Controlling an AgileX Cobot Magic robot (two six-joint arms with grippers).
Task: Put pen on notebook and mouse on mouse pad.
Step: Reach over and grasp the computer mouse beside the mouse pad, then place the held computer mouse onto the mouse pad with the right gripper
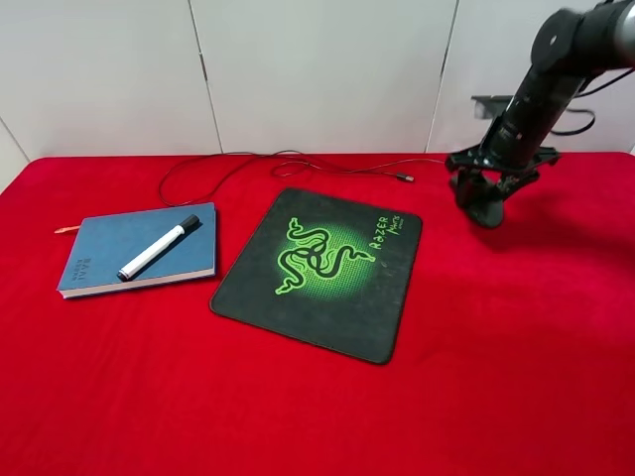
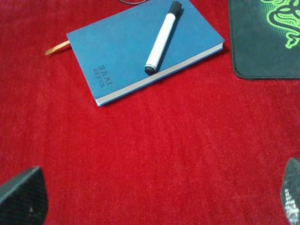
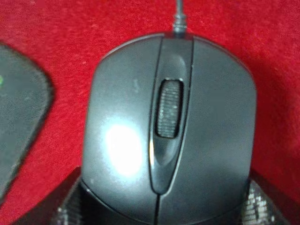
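Note:
The robot's right gripper will set the black mouse, now held above the table, down on the green logo of the mouse pad (image 1: 339,261).
The white pen (image 1: 157,248) (image 2: 161,37) with its black cap lies diagonally on the blue notebook (image 1: 109,253) (image 2: 122,51) at the left of the red table. The black mouse pad (image 1: 327,317) (image 2: 255,47) with the green logo sits in the middle, with nothing on it. At the far right, my right gripper (image 1: 484,198) (image 3: 164,206) is holding the glossy black mouse a little above the table, its fingers (image 3: 65,206) pressed against both sides of the mouse (image 3: 168,131) (image 1: 488,210). A corner of the pad (image 3: 18,126) shows beside the mouse. My left gripper (image 2: 154,197) hangs open above bare cloth near the notebook.
The thin black mouse cable (image 1: 228,164) loops along the back of the table and ends in a plug (image 1: 405,178) behind the pad. An orange ribbon (image 1: 66,229) sticks out of the notebook. White wall panels stand behind the table.

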